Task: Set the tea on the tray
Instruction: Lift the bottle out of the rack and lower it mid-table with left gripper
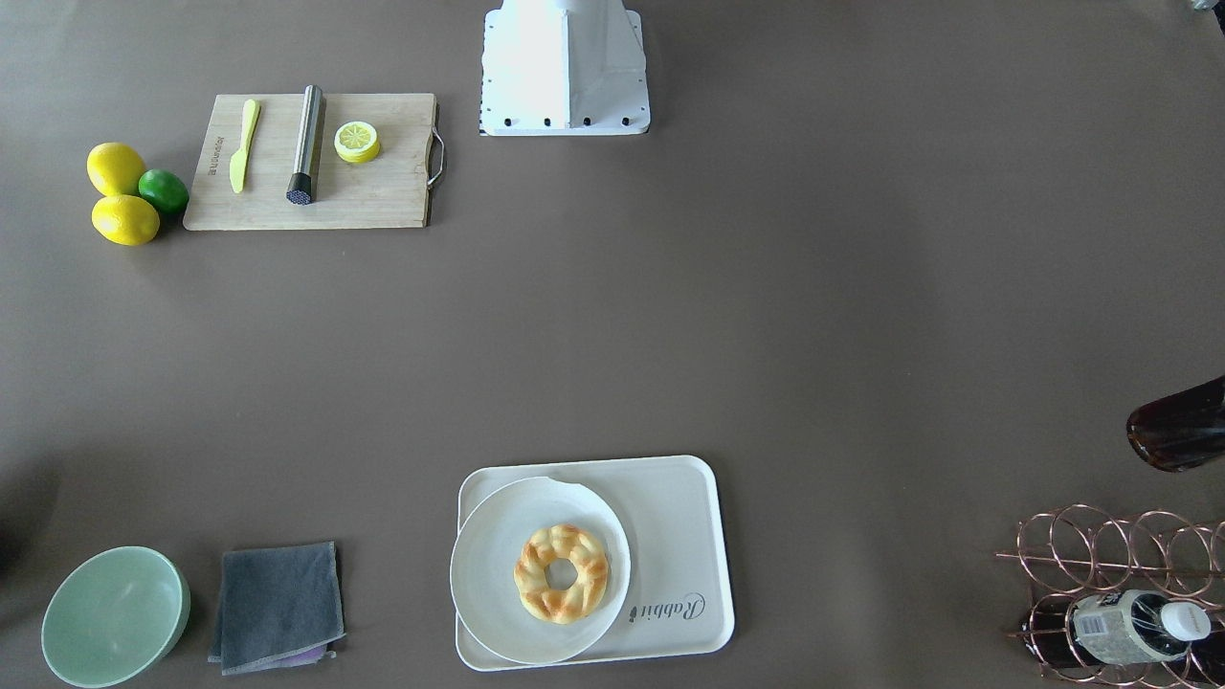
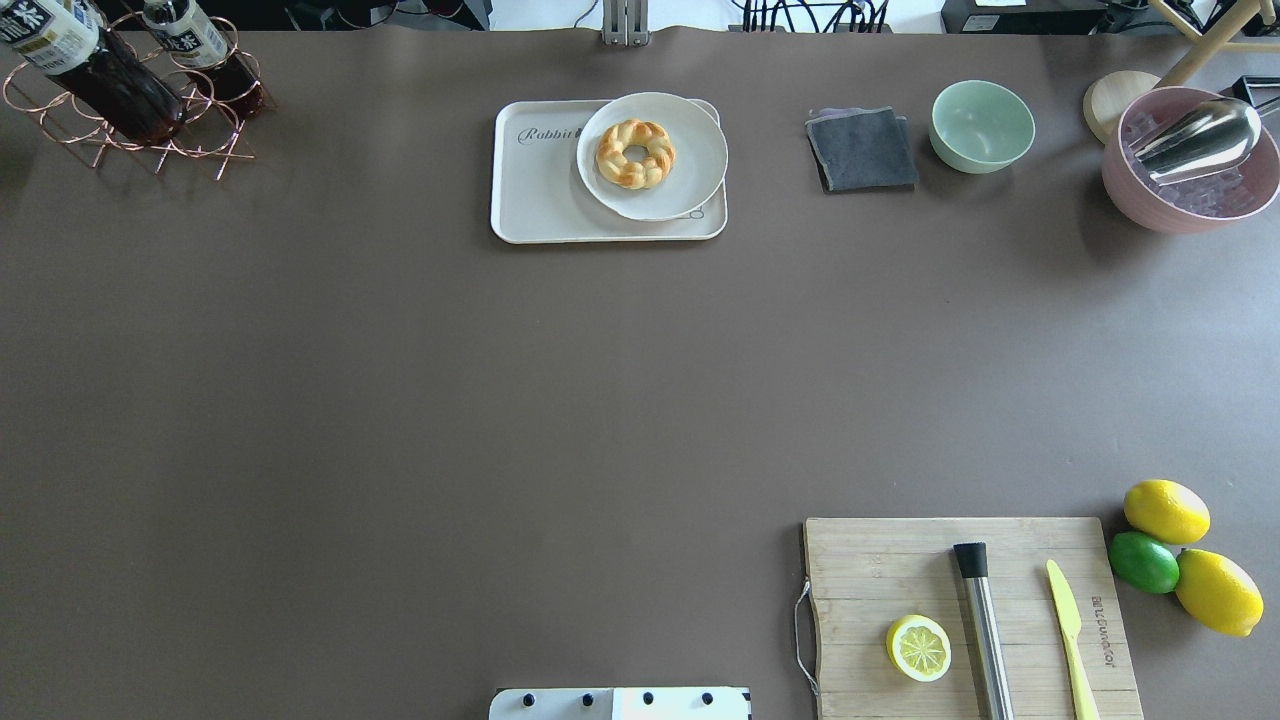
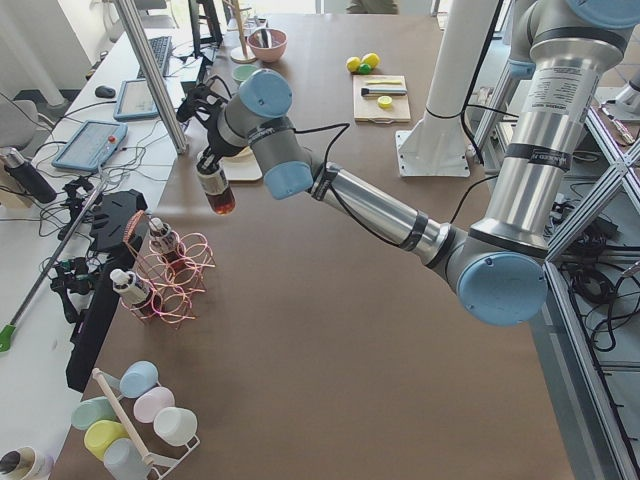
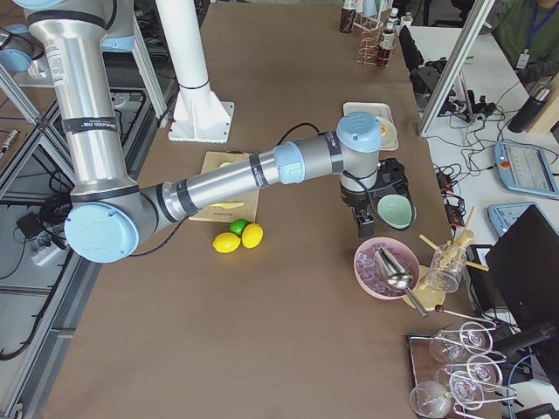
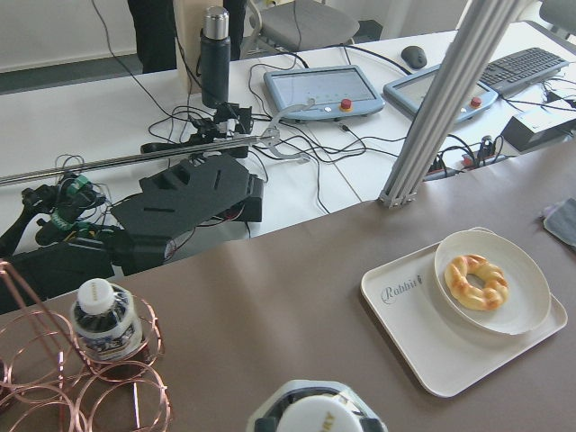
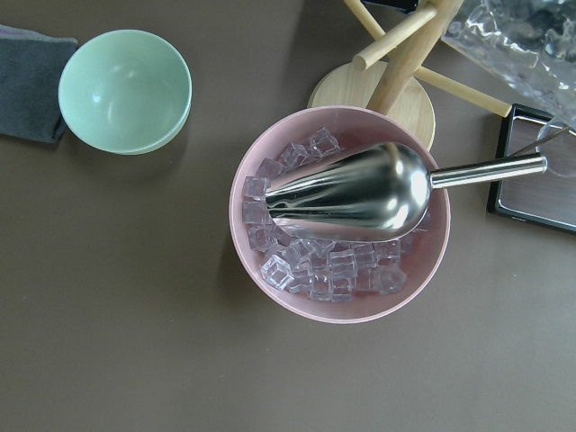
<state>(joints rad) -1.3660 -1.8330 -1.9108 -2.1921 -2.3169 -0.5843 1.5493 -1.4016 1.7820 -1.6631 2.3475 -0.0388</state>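
I need to use my left gripper to set the tea down upright on the bare table (image 1: 589,316), between the white stand and the cream tray.
My left gripper (image 3: 210,166) is shut on the tea (image 3: 219,192), a bottle of dark liquid, and holds it in the air above the copper wire rack (image 3: 170,285). The held bottle shows large at the overhead view's top left (image 2: 95,70). Its base is at the front view's right edge (image 1: 1179,435) and its white cap at the left wrist view's bottom (image 5: 315,416). A like bottle (image 2: 198,45) lies in the rack. The cream tray (image 2: 540,195) stands to the right of the rack and carries a white plate (image 2: 692,175) with a doughnut (image 2: 635,152). My right gripper (image 4: 365,227) hovers between the bowls; I cannot tell if it is open.
A green bowl (image 2: 982,125), a grey cloth (image 2: 862,150) and a pink bowl of ice (image 2: 1190,165) with a metal scoop stand right of the tray. A cutting board (image 2: 900,570) with a knife, a lemon slice and a steel tool lies near the robot, lemons (image 2: 1165,510) beside it.
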